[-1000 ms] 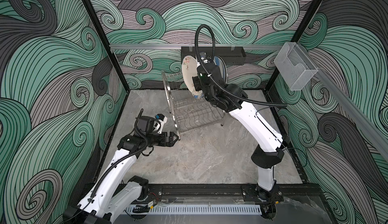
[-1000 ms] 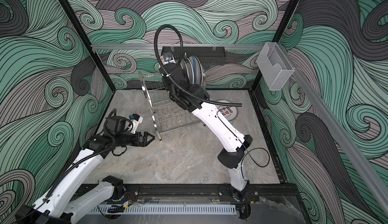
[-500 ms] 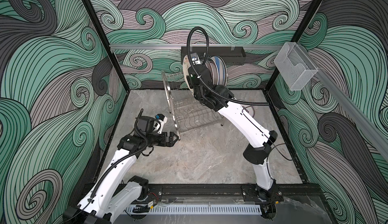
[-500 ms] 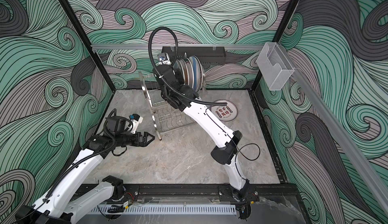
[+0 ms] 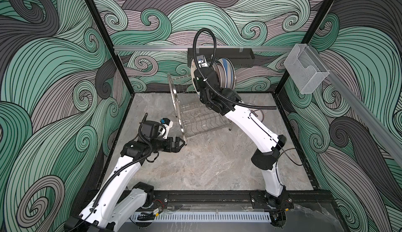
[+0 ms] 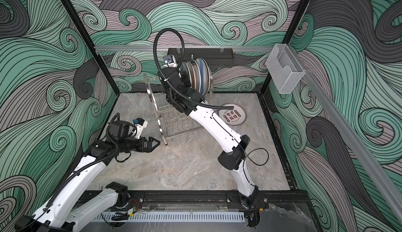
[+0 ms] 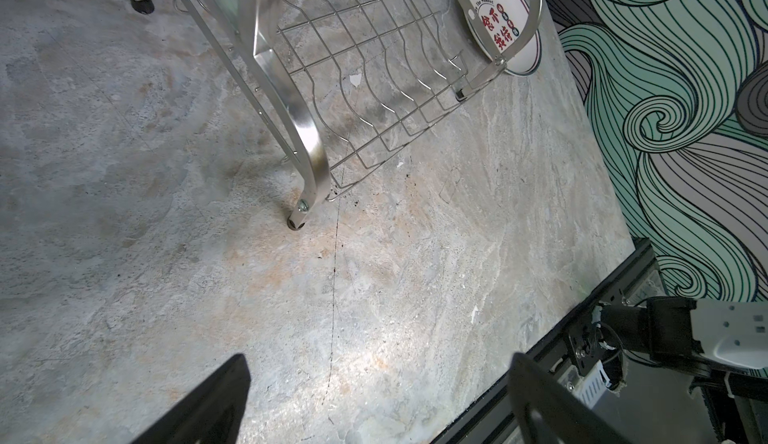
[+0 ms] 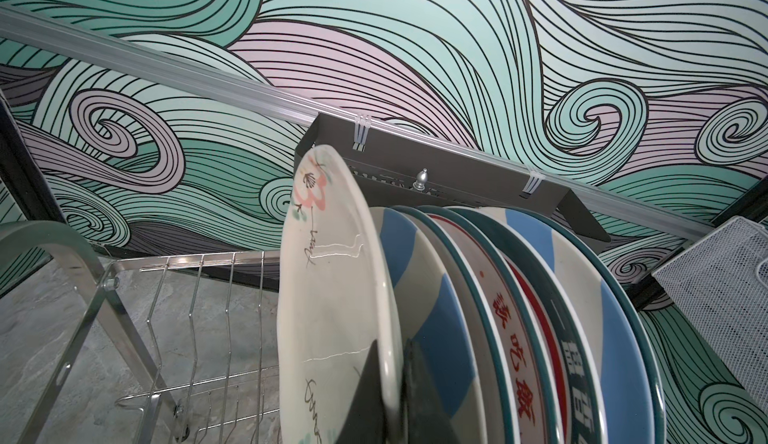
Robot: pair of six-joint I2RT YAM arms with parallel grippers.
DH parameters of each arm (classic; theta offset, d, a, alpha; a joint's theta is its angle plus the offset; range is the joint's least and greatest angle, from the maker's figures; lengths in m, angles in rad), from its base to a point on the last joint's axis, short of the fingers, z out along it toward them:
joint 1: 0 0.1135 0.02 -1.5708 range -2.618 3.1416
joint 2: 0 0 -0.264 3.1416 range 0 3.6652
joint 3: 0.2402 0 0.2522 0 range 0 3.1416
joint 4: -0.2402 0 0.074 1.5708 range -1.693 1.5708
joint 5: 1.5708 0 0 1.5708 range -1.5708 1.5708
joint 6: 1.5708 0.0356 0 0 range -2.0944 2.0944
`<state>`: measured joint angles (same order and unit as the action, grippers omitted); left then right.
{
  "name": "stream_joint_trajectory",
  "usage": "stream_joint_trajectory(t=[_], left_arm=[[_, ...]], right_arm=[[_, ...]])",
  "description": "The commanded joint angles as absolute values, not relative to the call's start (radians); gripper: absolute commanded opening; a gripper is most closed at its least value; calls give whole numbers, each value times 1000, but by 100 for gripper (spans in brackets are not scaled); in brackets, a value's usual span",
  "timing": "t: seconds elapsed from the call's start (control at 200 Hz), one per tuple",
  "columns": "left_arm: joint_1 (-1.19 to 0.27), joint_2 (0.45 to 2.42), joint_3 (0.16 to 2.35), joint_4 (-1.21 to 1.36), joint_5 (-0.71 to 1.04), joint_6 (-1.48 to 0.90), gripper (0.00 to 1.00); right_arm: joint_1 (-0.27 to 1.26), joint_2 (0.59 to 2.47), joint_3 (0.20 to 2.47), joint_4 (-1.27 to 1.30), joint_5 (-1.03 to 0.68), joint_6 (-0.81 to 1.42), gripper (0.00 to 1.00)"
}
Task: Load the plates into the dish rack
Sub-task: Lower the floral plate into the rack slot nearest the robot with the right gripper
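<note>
I need to let go of the cream plate with my right gripper on the upper level (image 5: 198,84) (image 8: 340,363) next to the blue-white striped plate.
The dish rack (image 5: 195,115) (image 6: 174,118) stands at the back middle of the table. Several plates (image 5: 226,74) (image 6: 200,76) (image 8: 519,338) stand on edge at the right end of its upper tier. My right gripper (image 8: 392,342) is shut on the rim of a cream plate (image 8: 332,296) with small drawings. It holds this plate upright beside the blue-white striped plate, and the cream plate's lower edge is hidden. Another plate with red characters (image 6: 233,116) (image 7: 503,17) lies flat on the table right of the rack. My left gripper (image 5: 181,142) (image 6: 156,142) (image 7: 379,361) is open and holds nothing, low by the rack's front foot (image 7: 296,221).
A black perforated tray (image 5: 239,57) hangs on the back wall rail just behind the standing plates. A light grey metal mesh box (image 5: 306,72) is fixed to the right wall rail. The rack's lower tier (image 7: 374,88) holds no plates.
My right arm has swung the cream plate back towards the standing plates and turned it edge-on. The left arm has not moved.
</note>
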<state>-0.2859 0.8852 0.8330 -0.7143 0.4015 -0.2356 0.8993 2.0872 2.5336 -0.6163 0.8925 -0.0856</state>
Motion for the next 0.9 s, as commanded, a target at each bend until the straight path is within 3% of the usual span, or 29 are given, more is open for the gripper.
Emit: stream_joint_trajectory(t=[0.0,0.53,0.695,0.796,0.896], left_arm=[[-281,871,833,-732,416,-221,99],[-280,868,830,-731,416,-222,99],[-280,866,830,-729,414,-223,98],[-280,867,831,-729,414,-223,99],[-279,868,831,-730,413,-224,99]], right_arm=[[903,2085,2581,-525,916,-43,0],[904,2080,2552,-567,905,-29,0],[906,2049,2516,-555,873,-36,14],[913,2030,2494,-534,865,-50,28],[919,2023,2496,-529,858,-62,32]])
